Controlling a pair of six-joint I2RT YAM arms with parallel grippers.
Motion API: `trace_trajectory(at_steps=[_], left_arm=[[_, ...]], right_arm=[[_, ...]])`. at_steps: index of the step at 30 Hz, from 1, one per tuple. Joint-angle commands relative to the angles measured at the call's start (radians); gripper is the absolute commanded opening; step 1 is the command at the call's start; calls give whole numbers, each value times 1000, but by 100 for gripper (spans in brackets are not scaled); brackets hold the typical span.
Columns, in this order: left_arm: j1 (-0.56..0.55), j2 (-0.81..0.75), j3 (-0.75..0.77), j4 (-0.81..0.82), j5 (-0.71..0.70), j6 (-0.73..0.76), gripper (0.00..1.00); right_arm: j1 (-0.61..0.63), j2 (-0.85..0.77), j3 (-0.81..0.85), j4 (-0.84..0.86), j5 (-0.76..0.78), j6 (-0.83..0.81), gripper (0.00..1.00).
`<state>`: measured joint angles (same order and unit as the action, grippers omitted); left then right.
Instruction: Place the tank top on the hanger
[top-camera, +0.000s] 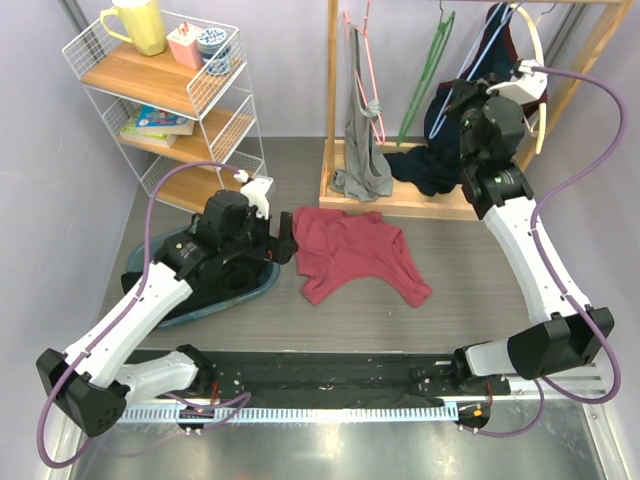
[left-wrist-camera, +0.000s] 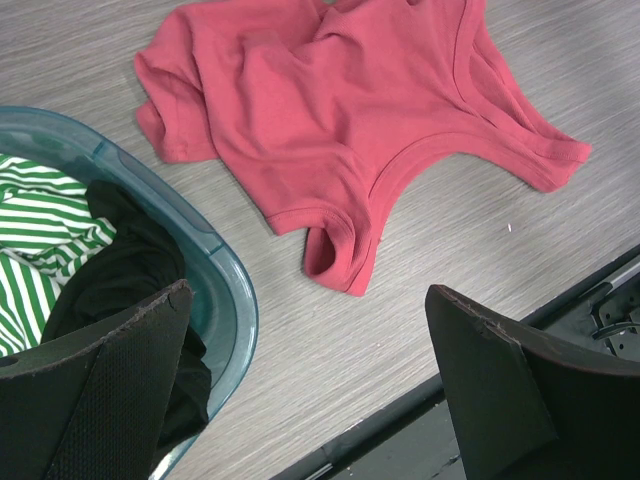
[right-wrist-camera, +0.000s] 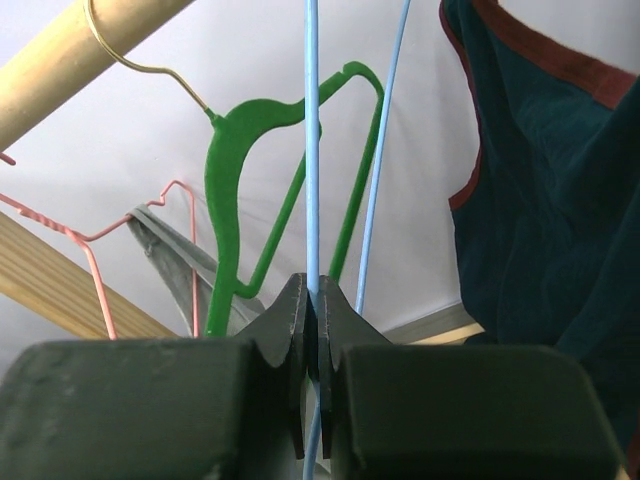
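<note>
The maroon tank top's near corner (top-camera: 316, 293) (left-wrist-camera: 343, 240), the one closer to the teal basin, is next for my left gripper, which should go and close there.
The maroon tank top (top-camera: 350, 255) lies crumpled on the table in front of the wooden rack; it also shows in the left wrist view (left-wrist-camera: 330, 100). The thin light-blue hanger (top-camera: 478, 55) hangs at the rack's right side. My right gripper (top-camera: 470, 98) is raised at the rack and shut on one wire of the hanger (right-wrist-camera: 311, 150), the jaws pinching it (right-wrist-camera: 315, 300). My left gripper (top-camera: 283, 245) is open and empty just left of the tank top, over bare table (left-wrist-camera: 310, 300).
A teal basin (top-camera: 255, 290) of black and green-striped clothes sits under my left arm (left-wrist-camera: 235, 300). The rack (top-camera: 400, 197) holds a green hanger (right-wrist-camera: 225, 170), a pink hanger (right-wrist-camera: 90, 250) with a grey garment (top-camera: 362, 160), and a navy garment (right-wrist-camera: 540, 170). A wire shelf (top-camera: 170, 90) stands back left.
</note>
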<state>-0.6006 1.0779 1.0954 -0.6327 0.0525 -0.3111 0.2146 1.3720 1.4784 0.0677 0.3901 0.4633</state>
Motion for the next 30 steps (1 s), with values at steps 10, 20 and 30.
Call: trace_trajectory(at_steps=[10, 20, 30], left_arm=[[-1, -9, 0, 31, 10, 3, 100], [-37, 20, -11, 36, -17, 4, 95], [-214, 140, -15, 79, -115, -107, 88]], right_arm=[[-12, -230, -148, -178, -117, -74, 1], [-11, -470, -317, -443, -252, -60, 1], [-11, -652, -446, -589, -416, -52, 1]])
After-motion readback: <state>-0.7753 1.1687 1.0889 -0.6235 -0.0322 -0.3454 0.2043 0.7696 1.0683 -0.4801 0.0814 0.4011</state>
